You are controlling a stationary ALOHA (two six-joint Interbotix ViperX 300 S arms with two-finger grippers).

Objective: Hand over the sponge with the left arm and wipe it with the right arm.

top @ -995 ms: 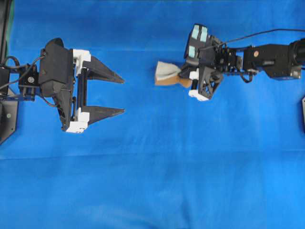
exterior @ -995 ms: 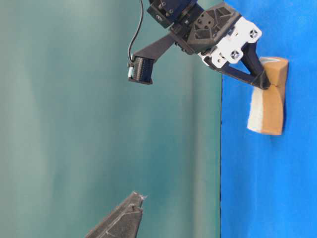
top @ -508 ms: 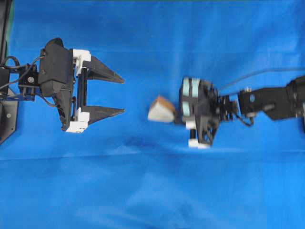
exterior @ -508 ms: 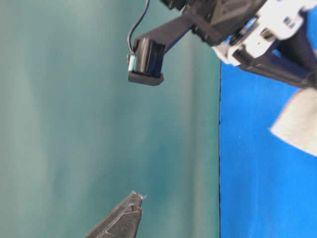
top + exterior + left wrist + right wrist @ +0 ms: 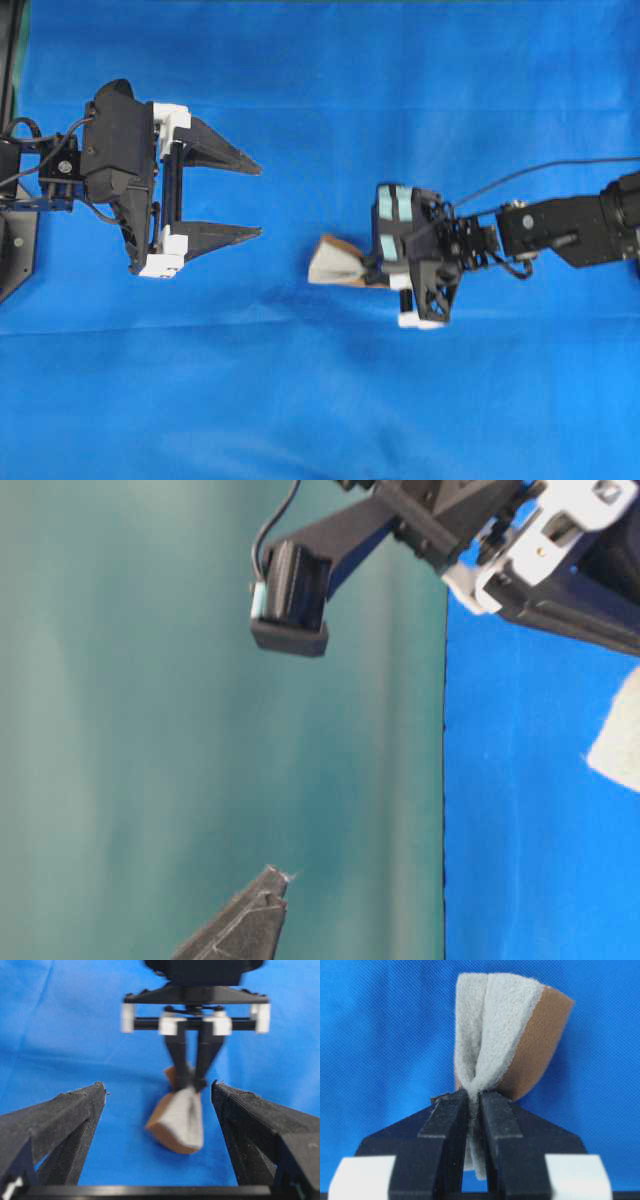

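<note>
I need to use my right gripper to let go of the sponge on the blue cloth, straight out from my left gripper's open fingertips [image 5: 354, 206].
The sponge [image 5: 335, 268] is squeezed and folded, grey-white face and orange-brown layer showing, against the blue cloth right of centre. My right gripper [image 5: 372, 268], with pale green patches on its housing, is shut on the sponge's near end; the right wrist view shows the sponge [image 5: 500, 1030] pinched between its fingers [image 5: 447, 1120]. My left gripper [image 5: 258, 200], plain black, is open and empty at the left, its jaws wide apart. In the left wrist view the sponge [image 5: 180, 1120] lies ahead between its fingers [image 5: 75, 1115]. A corner of the sponge [image 5: 618, 745] shows in the table-level view.
Blue cloth [image 5: 320, 400] covers the whole table. A black arm base [image 5: 15, 230] stands at the left edge. The right arm's cable [image 5: 540, 170] runs off to the right. A green wall [image 5: 150, 730] lies behind the table edge in the table-level view.
My right gripper has carried the sponge from the upper part of the overhead view down towards the middle and a little left. The left gripper has not moved.
</note>
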